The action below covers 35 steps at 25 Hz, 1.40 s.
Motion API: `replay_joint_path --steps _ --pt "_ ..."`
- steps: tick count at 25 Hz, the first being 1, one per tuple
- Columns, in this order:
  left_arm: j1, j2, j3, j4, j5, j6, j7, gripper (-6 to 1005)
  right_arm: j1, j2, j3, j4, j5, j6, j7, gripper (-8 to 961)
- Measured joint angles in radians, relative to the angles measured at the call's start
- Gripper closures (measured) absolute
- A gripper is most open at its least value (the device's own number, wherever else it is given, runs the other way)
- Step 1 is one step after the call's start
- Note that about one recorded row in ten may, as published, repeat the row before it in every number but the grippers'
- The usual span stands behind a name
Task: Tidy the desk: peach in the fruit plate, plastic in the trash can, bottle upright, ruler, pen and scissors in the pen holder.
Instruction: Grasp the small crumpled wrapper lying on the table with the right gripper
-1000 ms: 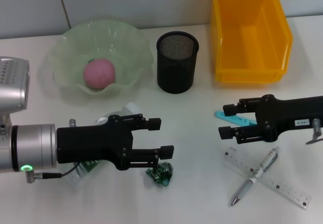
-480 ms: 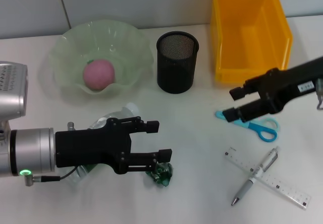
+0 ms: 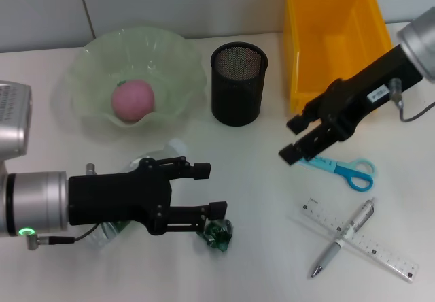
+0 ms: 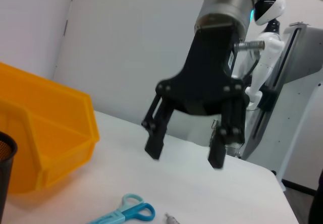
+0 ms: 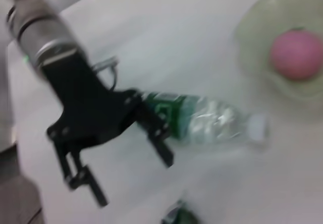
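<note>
The crumpled green plastic (image 3: 218,235) (image 5: 180,215) is beside my left gripper's fingers and belongs in the trash can. My right gripper goes to it next and closes there.
The pink peach (image 3: 133,98) lies in the green fruit plate (image 3: 88,77). The clear bottle (image 3: 163,156) lies on its side, mostly hidden under my left arm; the right wrist view shows it with its base hidden behind the gripper. My left gripper (image 3: 209,192) is open and empty, just above the crumpled green plastic (image 3: 219,234). My right gripper (image 3: 290,139) is open and empty, raised above the table beside the blue scissors (image 3: 343,169). The clear ruler (image 3: 360,244) and silver pen (image 3: 343,237) lie crossed at the front right. The black mesh pen holder (image 3: 238,83) stands in the middle at the back.
The yellow bin (image 3: 336,43) stands at the back right, close behind my right arm. The left wrist view shows the right gripper (image 4: 186,153), the scissors (image 4: 128,211) and the bin (image 4: 40,138). A white wall runs behind the table.
My right gripper rose and swung back toward the yellow bin, uncovering the scissors, which stay on the table. My left gripper drifted slightly left and stays open by the plastic.
</note>
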Motion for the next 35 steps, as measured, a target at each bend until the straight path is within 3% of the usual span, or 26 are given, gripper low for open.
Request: replay_joint_path --steps 6,8,14,15,25,35 --pt "0.002 0.034 -0.009 0.001 0.001 0.040 -0.017 215 0.034 0.011 -0.044 0.081 0.002 0.000 -0.048 207" --pt "0.009 0.051 -0.009 -0.001 0.007 0.047 -0.022 214 0.042 0.020 -0.049 0.113 0.006 0.005 -0.085 207" --pt "0.036 0.070 -0.010 0.001 0.016 0.047 -0.024 215 0.046 0.056 -0.049 0.171 0.006 0.021 -0.204 205" --pt "0.043 0.072 -0.008 0.001 0.016 0.047 -0.024 214 0.043 0.067 -0.050 0.188 0.006 0.030 -0.246 205" --pt "0.056 0.075 -0.010 0.002 0.041 0.076 -0.029 214 0.037 0.091 -0.108 0.324 0.007 0.172 -0.412 215" --pt "0.056 0.076 -0.018 0.006 0.041 0.101 -0.030 214 0.046 0.101 -0.206 0.402 0.055 0.313 -0.479 224"
